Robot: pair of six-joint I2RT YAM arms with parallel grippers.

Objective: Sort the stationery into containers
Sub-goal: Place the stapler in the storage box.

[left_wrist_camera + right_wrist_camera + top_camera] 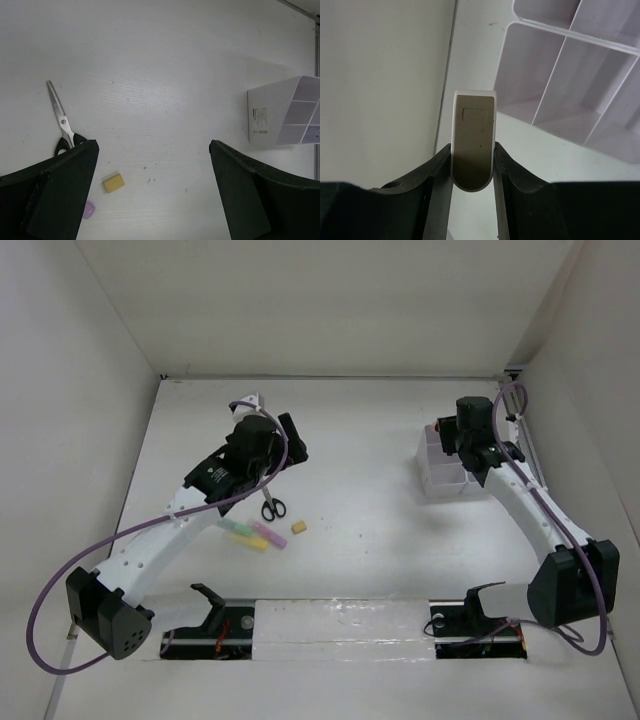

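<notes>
My right gripper should put the tan stapler down in the white divided box's back compartment (pixel 439 437) (pixel 531 72), on the side by the scissors.
The black-handled scissors (pixel 273 507) lie on the table, also in the left wrist view (pixel 62 120). A small tan eraser (pixel 298 528) (pixel 113 182) lies to their right. Green (pixel 237 528), pink (pixel 268 536) and yellow (pixel 255 543) markers lie close together in front of the scissors. My left gripper (pixel 292 445) (pixel 153 150) is open and empty, above bare table just beyond these items. My right gripper (pixel 450 435) (pixel 472 165) is shut on a tan stapler with a white edge (pixel 472 145), held over the white divided box (pixel 440 480) (pixel 570 75).
The box stands at the right, close to the right wall, and shows in the left wrist view (pixel 287 111). White walls enclose the table on three sides.
</notes>
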